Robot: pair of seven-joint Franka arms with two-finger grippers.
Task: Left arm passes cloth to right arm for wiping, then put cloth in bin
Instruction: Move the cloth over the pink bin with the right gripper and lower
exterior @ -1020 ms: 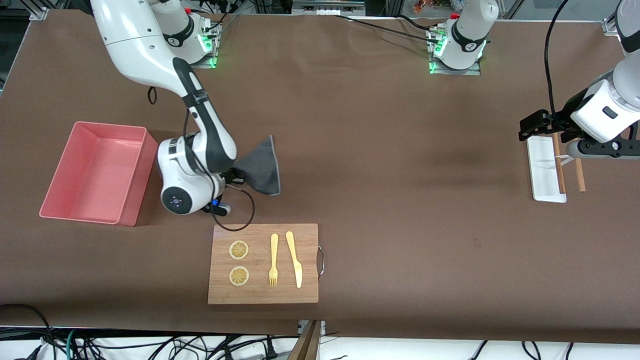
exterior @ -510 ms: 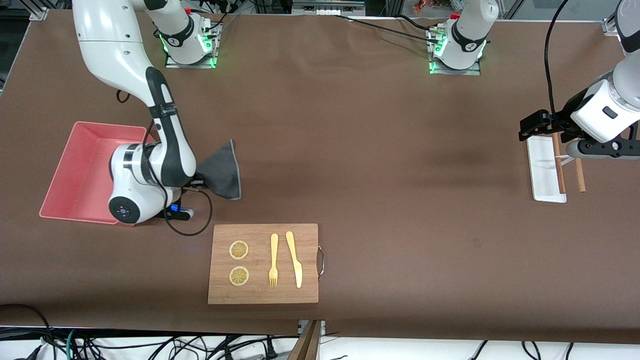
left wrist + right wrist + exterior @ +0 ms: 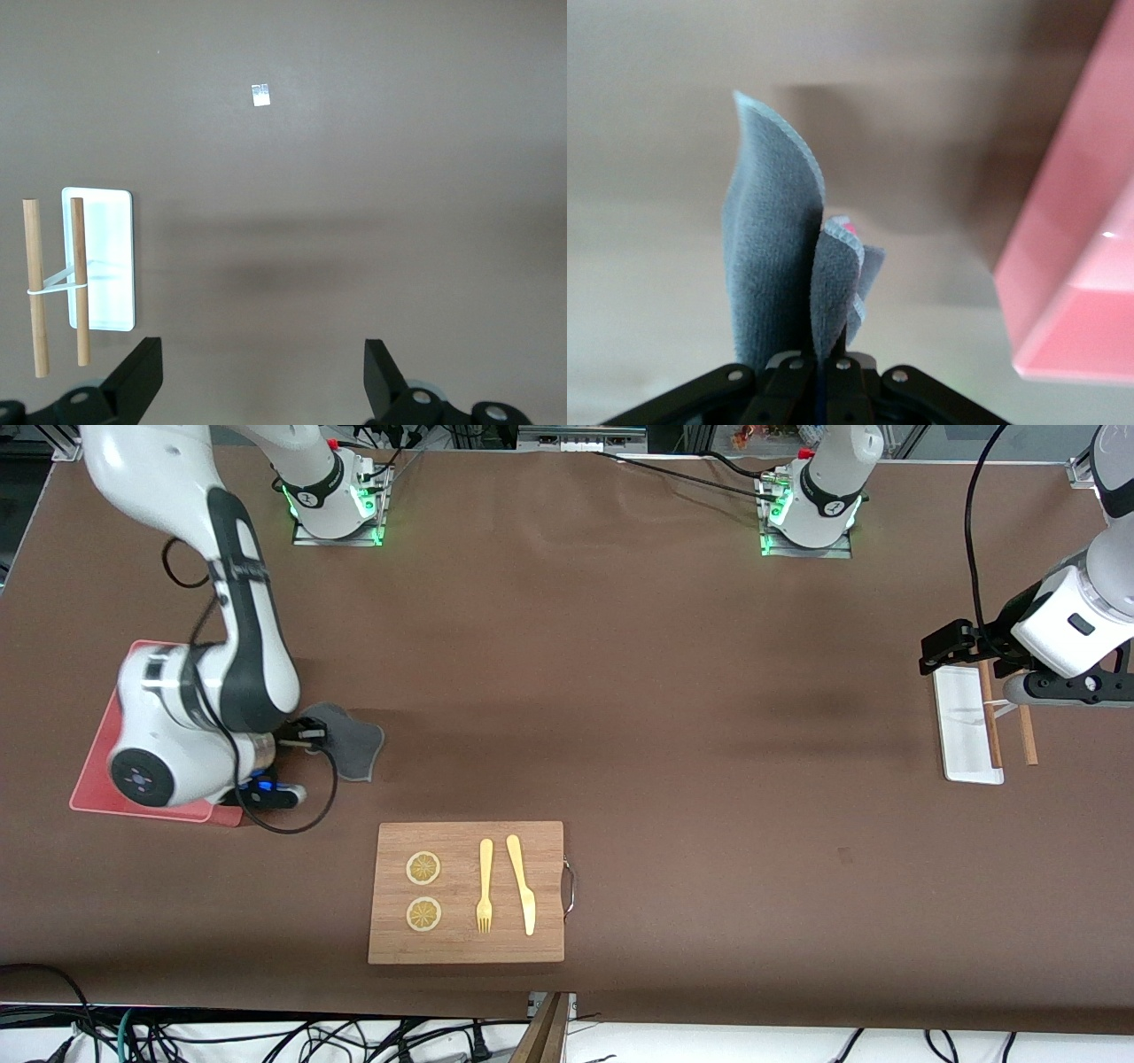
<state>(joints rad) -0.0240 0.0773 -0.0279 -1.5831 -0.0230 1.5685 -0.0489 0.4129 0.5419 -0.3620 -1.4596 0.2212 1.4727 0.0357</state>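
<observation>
The dark grey cloth, now hanging beside the pink bin, will be released by my right gripper onto the bottom of the pink bin [image 3: 188, 743], on the part toward the wooden board.
My right gripper [image 3: 306, 737] is shut on the dark grey cloth [image 3: 350, 746], which hangs from it beside the pink bin [image 3: 93, 779] at the right arm's end of the table. The right arm's wrist covers most of the bin. In the right wrist view the cloth [image 3: 775, 266] stands folded up from the closed jaws of the right gripper [image 3: 824, 363], a hint of pink trim at its top, with the bin's wall [image 3: 1072, 266] beside it. My left gripper [image 3: 952, 646] is open and empty, waiting over the small white tray [image 3: 961, 726]. In the left wrist view the left gripper [image 3: 263, 390] has its fingers wide apart.
A wooden board [image 3: 467, 892] with two lemon slices, a fork and a knife lies nearer the front camera than the cloth. The white tray [image 3: 102, 257] and two wooden sticks [image 3: 58, 283] lie at the left arm's end.
My right arm has carried the cloth toward the bin, its wrist now over the bin. The cloth has folded smaller. The left arm has not moved.
</observation>
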